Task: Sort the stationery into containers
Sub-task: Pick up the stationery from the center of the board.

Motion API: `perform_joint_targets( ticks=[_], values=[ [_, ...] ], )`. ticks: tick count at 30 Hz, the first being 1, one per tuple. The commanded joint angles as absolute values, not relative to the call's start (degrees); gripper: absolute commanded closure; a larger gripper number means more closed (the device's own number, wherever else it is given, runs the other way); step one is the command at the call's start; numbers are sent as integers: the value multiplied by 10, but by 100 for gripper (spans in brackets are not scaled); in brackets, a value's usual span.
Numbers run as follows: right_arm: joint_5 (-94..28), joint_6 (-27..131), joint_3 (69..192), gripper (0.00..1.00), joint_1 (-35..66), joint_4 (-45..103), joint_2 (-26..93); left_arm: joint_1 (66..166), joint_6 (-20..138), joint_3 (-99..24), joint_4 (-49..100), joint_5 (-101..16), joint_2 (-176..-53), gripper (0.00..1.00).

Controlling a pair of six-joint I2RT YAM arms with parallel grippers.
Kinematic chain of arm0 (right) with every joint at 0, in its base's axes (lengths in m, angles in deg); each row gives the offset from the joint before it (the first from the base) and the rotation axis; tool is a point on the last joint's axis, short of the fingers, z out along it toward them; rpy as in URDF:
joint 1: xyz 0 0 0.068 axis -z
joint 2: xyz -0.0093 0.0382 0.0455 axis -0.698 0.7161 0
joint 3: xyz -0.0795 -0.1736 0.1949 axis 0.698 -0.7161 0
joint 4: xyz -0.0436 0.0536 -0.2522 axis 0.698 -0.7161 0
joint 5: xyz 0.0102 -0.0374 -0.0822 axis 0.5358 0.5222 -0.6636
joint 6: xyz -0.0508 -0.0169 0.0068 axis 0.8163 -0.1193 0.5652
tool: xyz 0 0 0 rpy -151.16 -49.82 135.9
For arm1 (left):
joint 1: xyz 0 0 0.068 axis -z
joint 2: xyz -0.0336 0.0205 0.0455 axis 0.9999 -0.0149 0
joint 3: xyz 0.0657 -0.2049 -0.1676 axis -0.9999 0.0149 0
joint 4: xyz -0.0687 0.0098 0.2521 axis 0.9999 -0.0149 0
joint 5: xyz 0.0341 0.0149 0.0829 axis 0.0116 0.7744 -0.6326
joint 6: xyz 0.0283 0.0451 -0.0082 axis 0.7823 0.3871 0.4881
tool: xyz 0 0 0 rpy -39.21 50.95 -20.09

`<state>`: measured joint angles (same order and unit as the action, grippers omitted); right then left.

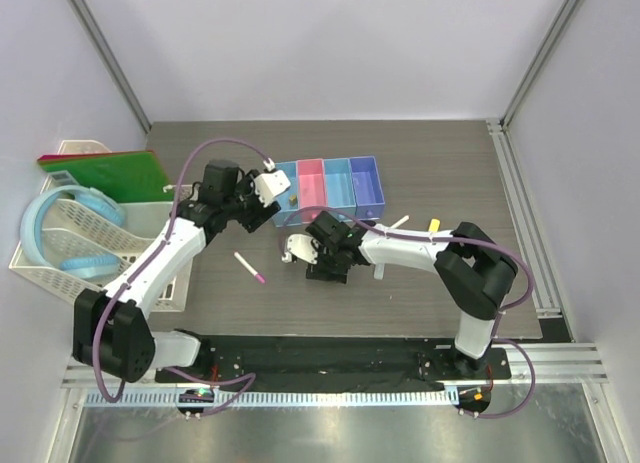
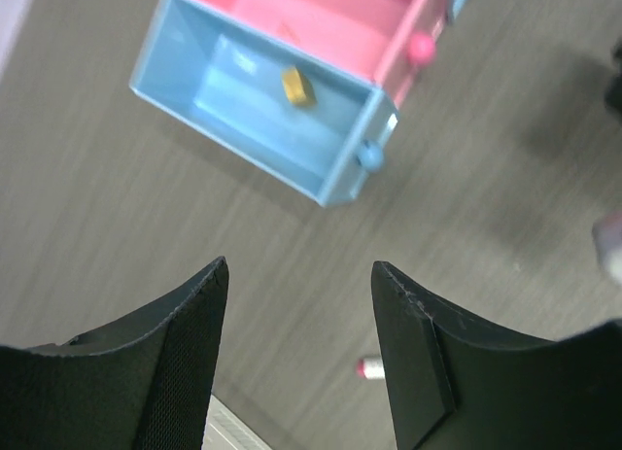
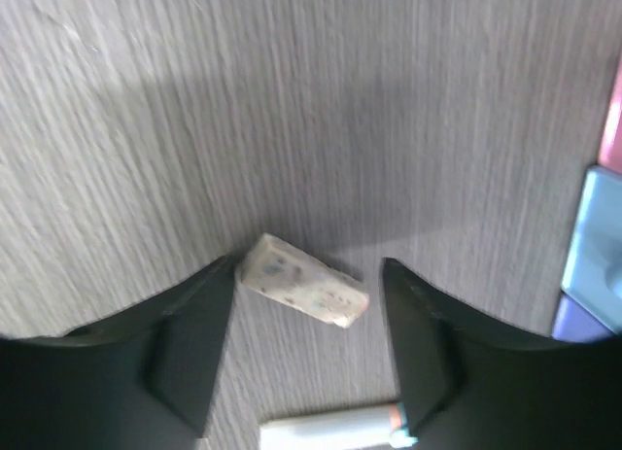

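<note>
The speckled tan piece lies lengthwise from finger to finger, so next the closing fingers of my right gripper should swing it round and pinch the piece's long sides [image 3: 313,262] before lifting it.
The containers [image 1: 328,188] are a row of four joined bins: light blue, pink, light blue, purple. My right gripper [image 1: 322,263] is open just in front of them. In the right wrist view its jaws [image 3: 306,294] straddle a speckled tan piece [image 3: 303,281] lying on the table, one end against the left finger. A pale tube [image 3: 330,431] lies just below it. My left gripper [image 1: 260,217] is open and empty by the left blue bin [image 2: 262,100], which holds a tan piece [image 2: 297,86]. One white pen [image 1: 250,267] lies front left, another pen [image 1: 397,223] and a yellow stick [image 1: 434,224] right.
A white lattice basket [image 1: 60,258] at the left edge holds a big blue hoop [image 1: 70,218] and a green board [image 1: 105,173]. The pen's pink tip [image 2: 367,369] shows beside my left gripper's right finger. A metal rail [image 1: 520,223] runs along the table's right side.
</note>
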<state>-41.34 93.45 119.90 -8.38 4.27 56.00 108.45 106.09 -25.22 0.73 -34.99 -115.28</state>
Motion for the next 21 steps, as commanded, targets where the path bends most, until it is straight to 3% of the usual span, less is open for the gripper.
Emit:
perform_joint_targets(
  ticks=[1, 12, 21],
  values=[
    [-449, 983, 1182, 27, -81, 7, 529, 1078, 1079, -208, -7, -365, -1106, 39],
    [-398, 1050, 1190, 28, -54, -5, 538, 1078, 1073, -156, -45, -384, -1050, 38],
    [-383, 1066, 1213, 31, -53, 3, 571, 1065, 1161, -125, -109, -420, -1019, 33]
  ],
)
